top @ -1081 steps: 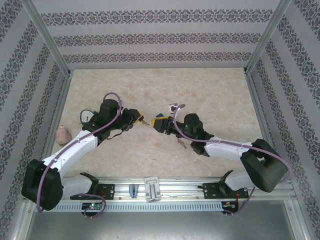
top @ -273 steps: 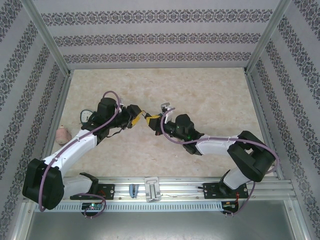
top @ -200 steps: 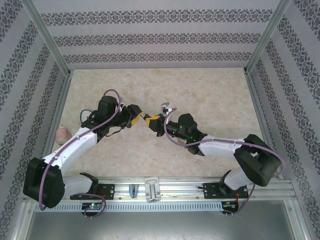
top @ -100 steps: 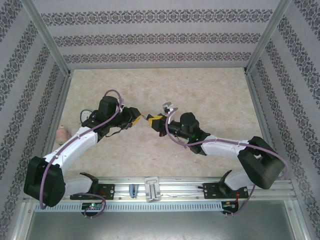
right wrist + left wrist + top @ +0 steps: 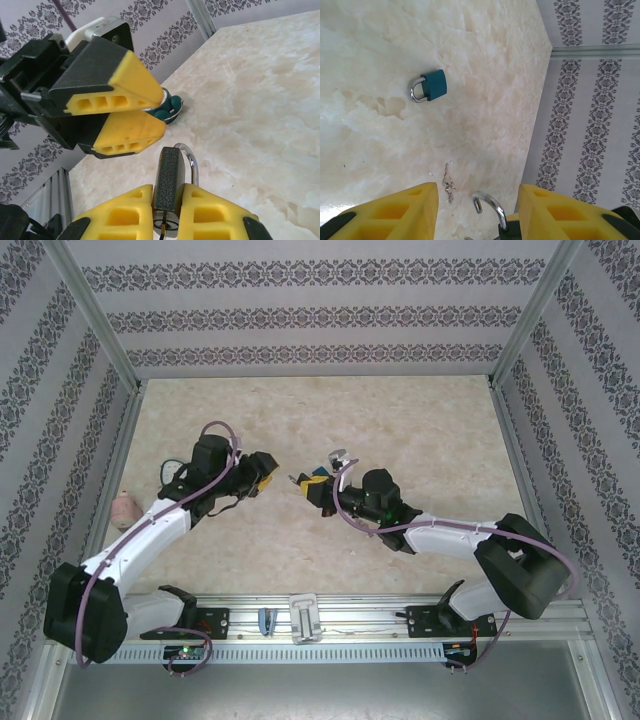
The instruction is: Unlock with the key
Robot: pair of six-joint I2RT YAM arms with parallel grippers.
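My right gripper will set the black padlock, now held well above the table, down on the bare marble just off my left gripper's yellow fingers (image 5: 271,498).
My right gripper (image 5: 318,486) (image 5: 167,195) is shut on a black padlock (image 5: 169,172) (image 5: 303,480), held well above the table. The chrome shackle (image 5: 489,204) points toward the left gripper, and its free end hangs out of the body. In the right wrist view a thin key stem (image 5: 166,231) sits in the keyhole on the side facing the camera. The left gripper (image 5: 266,472) (image 5: 477,202) stands open a short way left of the lock. Its yellow fingers (image 5: 122,134) are not touching the shackle.
A teal padlock (image 5: 433,85) lies shut on the marble tabletop (image 5: 400,430), with a small bunch of keys (image 5: 448,185) nearer the grippers. A teal object (image 5: 169,107) sits behind the left fingers. A pink object (image 5: 122,508) rests by the left wall.
The left gripper narrowed at the lock's shackle, then opened again and drew back to the left. The right gripper kept its hold and shifted slightly.
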